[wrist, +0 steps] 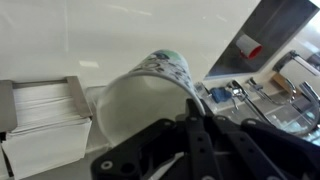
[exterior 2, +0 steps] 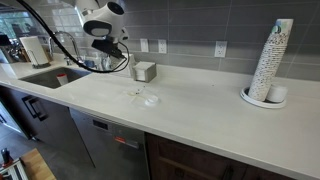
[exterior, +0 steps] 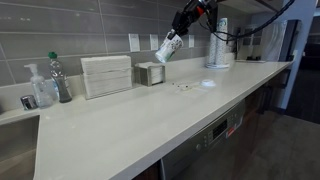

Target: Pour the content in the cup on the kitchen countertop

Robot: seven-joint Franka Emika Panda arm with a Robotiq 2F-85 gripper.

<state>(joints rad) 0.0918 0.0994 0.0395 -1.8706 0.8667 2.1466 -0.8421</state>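
Next, I release the small patterned paper cup, held above the countertop's back, on the countertop (exterior: 198, 78) just behind the small white disc.
My gripper (exterior: 179, 32) is shut on the small white paper cup (exterior: 168, 46) with the blue-green print and holds it tilted in the air above the back of the cream-white kitchen countertop (exterior: 150, 125). In the wrist view the cup (wrist: 150, 92) lies on its side between my fingers (wrist: 195, 122), mouth toward the camera. A few small dark bits of content (exterior: 185, 87) lie on the counter below, also seen in an exterior view (exterior 2: 135, 93). There my gripper (exterior 2: 110, 50) hides most of the cup.
A small white disc (exterior 2: 152, 99) lies beside the bits. A metal box (exterior: 150, 73) and a napkin holder (exterior: 106, 75) stand by the wall, with bottles (exterior: 58, 78) near the sink (exterior 2: 45, 76). A tall stack of printed cups (exterior 2: 270, 60) stands at the far end.
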